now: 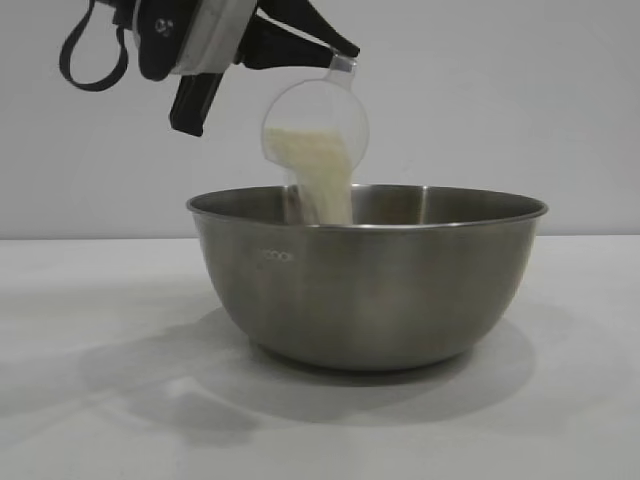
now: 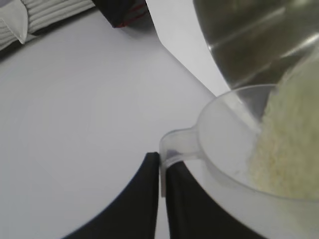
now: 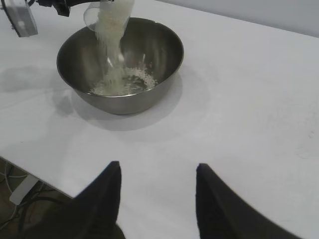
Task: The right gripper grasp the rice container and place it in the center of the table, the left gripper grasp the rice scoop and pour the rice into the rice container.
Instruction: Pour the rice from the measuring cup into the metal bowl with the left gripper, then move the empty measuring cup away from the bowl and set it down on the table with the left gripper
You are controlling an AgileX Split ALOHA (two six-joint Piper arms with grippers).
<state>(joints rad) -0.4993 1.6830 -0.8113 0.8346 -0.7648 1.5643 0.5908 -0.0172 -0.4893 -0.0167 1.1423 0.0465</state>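
My left gripper is going to put the rice scoop down on the white table (image 1: pixel 122 297) beside the steel rice container, on its own side.
The steel rice container (image 1: pixel 365 275) stands upright on the white table (image 1: pixel 90 400). My left gripper (image 1: pixel 340 52) is shut on the handle of the clear rice scoop (image 1: pixel 316 125) and holds it tilted above the container's left half. Rice (image 1: pixel 322 180) streams from the scoop into the container. In the left wrist view the gripper (image 2: pixel 162 167) pinches the scoop's handle (image 2: pixel 172 145), with rice (image 2: pixel 291 144) at the scoop's lip. In the right wrist view my right gripper (image 3: pixel 158 169) is open and empty over the table, well back from the container (image 3: pixel 119 64), where rice (image 3: pixel 122 82) lies inside.
The table's edge and cables below it (image 3: pixel 20 191) show in the right wrist view. A striped grey object (image 2: pixel 45 17) and a dark box (image 2: pixel 122 12) lie beyond the table in the left wrist view.
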